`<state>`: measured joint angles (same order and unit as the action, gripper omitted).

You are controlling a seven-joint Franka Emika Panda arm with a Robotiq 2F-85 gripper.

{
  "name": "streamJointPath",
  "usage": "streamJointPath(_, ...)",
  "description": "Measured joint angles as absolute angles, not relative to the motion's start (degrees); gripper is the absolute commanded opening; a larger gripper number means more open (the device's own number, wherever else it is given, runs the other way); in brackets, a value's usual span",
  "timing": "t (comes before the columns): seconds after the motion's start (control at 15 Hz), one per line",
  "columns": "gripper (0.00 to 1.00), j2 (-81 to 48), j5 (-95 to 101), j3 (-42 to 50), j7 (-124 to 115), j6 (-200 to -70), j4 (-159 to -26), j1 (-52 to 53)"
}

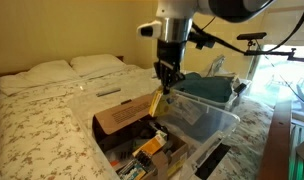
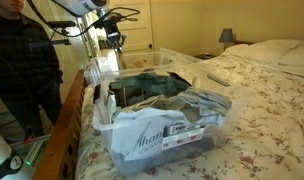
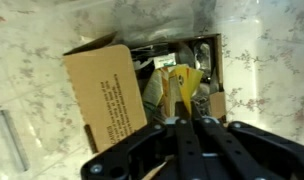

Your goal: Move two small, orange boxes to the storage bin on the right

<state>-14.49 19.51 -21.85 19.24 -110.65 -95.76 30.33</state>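
The small yellow-orange box, now held above the open cardboard box, will be let go by my gripper beside the teal fabric inside the clear storage bin (image 1: 225, 97).
My gripper (image 1: 165, 88) is shut on a small yellow-orange box (image 1: 157, 103) and holds it in the air above the open brown cardboard box (image 1: 120, 117). In the wrist view the orange box (image 3: 184, 85) hangs pinched between the fingertips (image 3: 190, 120), over the cardboard box's clutter. Another yellow-orange carton (image 1: 149, 148) lies inside the cardboard box. The clear storage bin (image 1: 214, 122) with teal fabric stands right beside it. The bin also shows in an exterior view (image 2: 177, 135), with the gripper (image 2: 114, 45) behind it.
Everything stands on a bed with a floral cover (image 1: 42, 120) and pillows (image 1: 52, 72). The cardboard box's labelled flap (image 3: 102, 95) is folded open. A person (image 2: 22, 60) stands by the bed's wooden edge (image 2: 67, 130). A lamp (image 2: 226, 36) stands at the back.
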Motion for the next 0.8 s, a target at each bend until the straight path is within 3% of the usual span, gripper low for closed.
streamJointPath(0.8, 0.01, -2.24, 37.32, -18.08, -1.52, -104.11, -107.08, 22.81)
